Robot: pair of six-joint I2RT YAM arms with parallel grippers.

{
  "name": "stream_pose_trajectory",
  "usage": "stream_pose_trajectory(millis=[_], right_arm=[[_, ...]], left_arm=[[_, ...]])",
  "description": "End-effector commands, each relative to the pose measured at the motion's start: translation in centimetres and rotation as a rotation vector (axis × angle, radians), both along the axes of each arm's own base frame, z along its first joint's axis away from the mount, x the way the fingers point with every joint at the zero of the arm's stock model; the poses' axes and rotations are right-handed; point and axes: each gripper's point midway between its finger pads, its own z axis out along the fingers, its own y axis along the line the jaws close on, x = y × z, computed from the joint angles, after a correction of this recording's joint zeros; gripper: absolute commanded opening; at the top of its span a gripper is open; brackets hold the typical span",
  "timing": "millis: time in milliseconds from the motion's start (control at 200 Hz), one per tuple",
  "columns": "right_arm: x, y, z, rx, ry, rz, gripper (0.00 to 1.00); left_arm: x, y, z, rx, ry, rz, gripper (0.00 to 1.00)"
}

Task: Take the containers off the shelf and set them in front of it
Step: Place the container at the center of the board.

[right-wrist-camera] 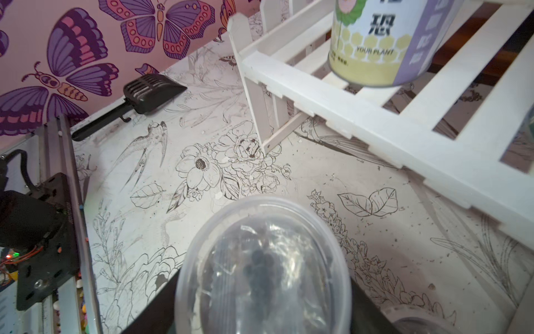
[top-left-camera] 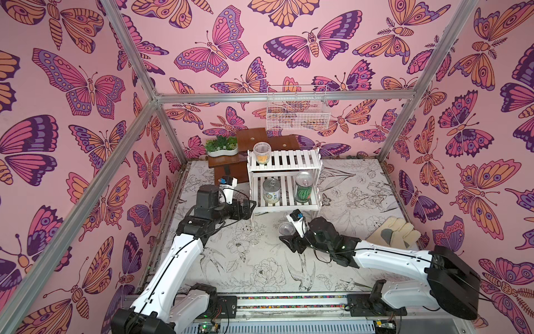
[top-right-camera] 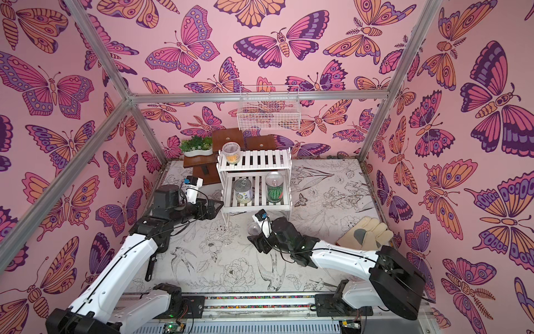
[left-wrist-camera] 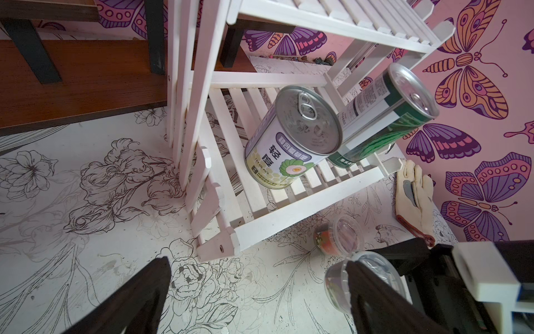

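Observation:
Next, my right gripper lets go of the clear cup on the table (top-left-camera: 278, 228) (right-wrist-camera: 297, 261) just in front of the pale-labelled can's shelf level.
The white shelf (top-left-camera: 284, 162) stands at the back of the table. A clear cup with yellow contents (top-left-camera: 262, 153) sits on its top tier. On the lower tier stand a pale-labelled can (top-left-camera: 271, 194) (left-wrist-camera: 291, 141) and a watermelon can (top-left-camera: 304, 188) (left-wrist-camera: 387, 115). My right gripper (top-left-camera: 284, 235) (right-wrist-camera: 260, 309) is shut on a clear cup with dark purple contents (top-left-camera: 285, 229) (right-wrist-camera: 263, 269), low in front of the shelf. A clear cup with red-orange contents (left-wrist-camera: 336, 238) stands on the table beside it. My left gripper (top-left-camera: 250, 206) (left-wrist-camera: 257, 263) is open and holds nothing, by the shelf's front left leg.
A brown stepped stand (top-left-camera: 231, 164) with a white planter (top-left-camera: 222, 146) stands behind the shelf to the left. A wire basket (top-left-camera: 297, 111) hangs on the back wall. A padded glove (top-left-camera: 396, 231) lies at the right wall. A black scoop (right-wrist-camera: 150, 92) lies at the left wall.

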Motion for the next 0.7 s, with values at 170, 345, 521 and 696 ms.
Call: stream_pose_trajectory(millis=[170,345,521,696], right_arm=[[1.6,2.2,-0.6,0.079,-0.037,-0.029,0.63],[2.5,2.8,-1.6,0.087,-0.048,-0.057,0.62],[3.4,3.3,-3.7,0.074,-0.044,-0.084,0.62],[4.1,3.5,-4.5,0.061,-0.052,-0.114,0.63]], left_arm=[[-0.2,0.0,0.1,-0.005,-0.005,-0.01,1.0],[-0.3,-0.1,0.2,-0.005,-0.007,-0.011,1.0],[-0.3,0.0,0.1,-0.005,-0.008,-0.011,1.0],[-0.2,0.0,0.1,-0.003,-0.008,-0.01,1.0]])
